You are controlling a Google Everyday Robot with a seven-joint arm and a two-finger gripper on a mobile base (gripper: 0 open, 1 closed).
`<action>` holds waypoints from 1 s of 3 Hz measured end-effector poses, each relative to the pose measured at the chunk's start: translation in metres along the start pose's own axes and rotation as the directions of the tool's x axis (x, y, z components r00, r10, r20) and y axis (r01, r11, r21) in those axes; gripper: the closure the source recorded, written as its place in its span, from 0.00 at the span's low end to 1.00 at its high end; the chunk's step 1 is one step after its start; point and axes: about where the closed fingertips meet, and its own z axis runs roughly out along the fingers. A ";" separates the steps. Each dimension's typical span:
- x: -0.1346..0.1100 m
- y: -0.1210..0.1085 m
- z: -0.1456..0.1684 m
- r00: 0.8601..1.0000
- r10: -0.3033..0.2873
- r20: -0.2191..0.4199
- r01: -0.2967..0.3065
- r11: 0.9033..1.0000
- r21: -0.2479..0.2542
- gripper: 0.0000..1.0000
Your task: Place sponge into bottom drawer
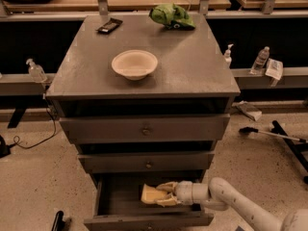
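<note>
Next, I need to lower the sponge, still well above the drawer's bottom, toward the back of the open bottom drawer (161, 190), near the middle of the drawer's width; it's too early to release it.
The bottom drawer (147, 219) of the grey cabinet is pulled open. The pale yellow sponge (150, 194) is over the open drawer. My gripper (162, 194) reaches in from the right on a white arm, with its cream fingers closed around the sponge's right end. I cannot tell whether the sponge touches the drawer floor.
The two upper drawers (144, 129) are partly open. On the cabinet top (192, 66) sit a cream bowl (134, 64), a green cloth lump (172, 16) and a black phone-like object (109, 25). Bottles stand on side ledges. A dark tool (269, 134) lies on the floor to the right.
</note>
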 end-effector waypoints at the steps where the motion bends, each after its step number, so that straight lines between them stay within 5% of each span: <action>1: 0.025 -0.016 0.015 0.997 0.011 -0.075 -0.009 0.999 0.032 1.00; 2: 0.040 -0.022 0.026 0.992 0.033 -0.120 -0.023 0.996 0.086 1.00; 3: 0.062 -0.033 0.019 0.983 0.102 -0.154 -0.068 0.976 0.208 1.00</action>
